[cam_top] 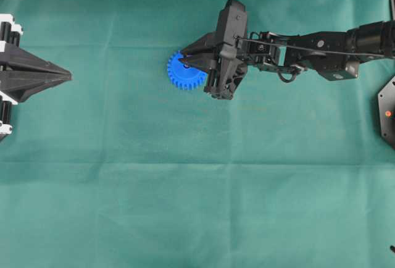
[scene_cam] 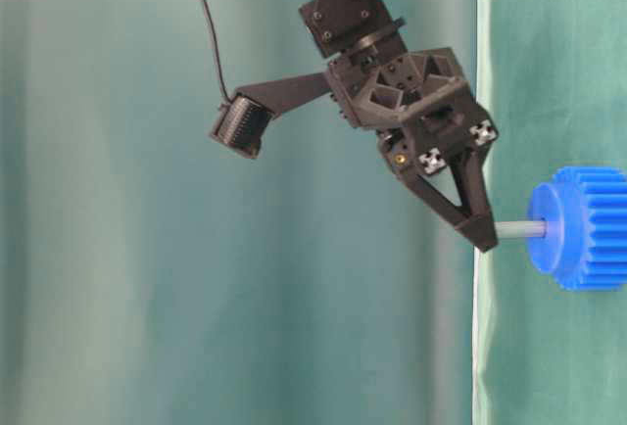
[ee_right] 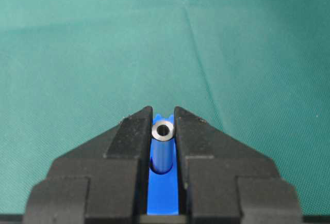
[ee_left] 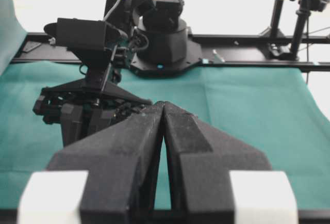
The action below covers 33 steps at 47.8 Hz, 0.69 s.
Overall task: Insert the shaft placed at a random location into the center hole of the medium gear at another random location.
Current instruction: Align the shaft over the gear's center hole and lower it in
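Observation:
The robot's right gripper needs to release the silvery shaft upright in the middle of the blue gear (cam_top: 187,66) (ee_right: 162,169) on the green cloth.
The blue medium gear (cam_top: 181,74) lies flat on the green cloth, left of centre. The silvery shaft (scene_cam: 519,230) stands upright in the gear's middle, its lower end in the raised hub (scene_cam: 588,227), so the center hole is hidden. My right gripper (cam_top: 188,64) is directly over the gear, shut on the shaft's upper end. In the right wrist view the shaft's ring-shaped end (ee_right: 164,130) sits between the jaws, with the blue gear (ee_right: 164,193) below. My left gripper (cam_top: 69,78) is shut and empty at the far left, its fingertips (ee_left: 170,111) meeting.
The right arm (cam_top: 308,49) stretches in from the right edge. A black plate with a red dot (cam_top: 387,113) sits at the right edge. The right arm's base (ee_left: 160,43) and camera stands (ee_left: 299,12) stand beyond the cloth's far end.

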Available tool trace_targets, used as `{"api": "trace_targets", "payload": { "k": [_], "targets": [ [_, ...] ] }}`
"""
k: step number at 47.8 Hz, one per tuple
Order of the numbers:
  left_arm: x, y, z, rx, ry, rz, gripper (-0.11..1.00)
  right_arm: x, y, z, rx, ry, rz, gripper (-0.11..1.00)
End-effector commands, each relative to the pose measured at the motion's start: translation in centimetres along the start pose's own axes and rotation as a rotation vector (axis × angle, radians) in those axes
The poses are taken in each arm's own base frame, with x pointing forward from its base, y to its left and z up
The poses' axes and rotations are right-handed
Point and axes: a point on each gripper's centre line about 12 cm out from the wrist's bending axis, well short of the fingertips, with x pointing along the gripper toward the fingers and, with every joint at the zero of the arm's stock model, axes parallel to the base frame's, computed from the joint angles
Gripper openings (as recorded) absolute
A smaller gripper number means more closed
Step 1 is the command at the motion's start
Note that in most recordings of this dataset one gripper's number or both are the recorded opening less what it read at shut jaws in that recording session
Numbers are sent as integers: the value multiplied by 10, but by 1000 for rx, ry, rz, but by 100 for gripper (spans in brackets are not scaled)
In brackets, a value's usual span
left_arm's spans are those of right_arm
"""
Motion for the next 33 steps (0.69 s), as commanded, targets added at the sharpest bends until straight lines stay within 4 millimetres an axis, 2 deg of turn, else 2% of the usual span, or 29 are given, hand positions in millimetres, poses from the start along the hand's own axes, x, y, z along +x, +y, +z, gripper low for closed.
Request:
{"api": "trace_targets", "payload": {
  "k": [1, 22, 33],
  "targets": [
    [3, 0, 9, 1, -21, -2, 0, 1, 0, 14, -10, -52, -1, 13],
    [3, 0, 8, 1, -20, -2, 0, 13, 4, -6, -10, -11, 7, 13],
    [3, 0, 8, 1, -20, -2, 0, 13, 5, -7, -11, -9, 8, 13]
  ]
}}
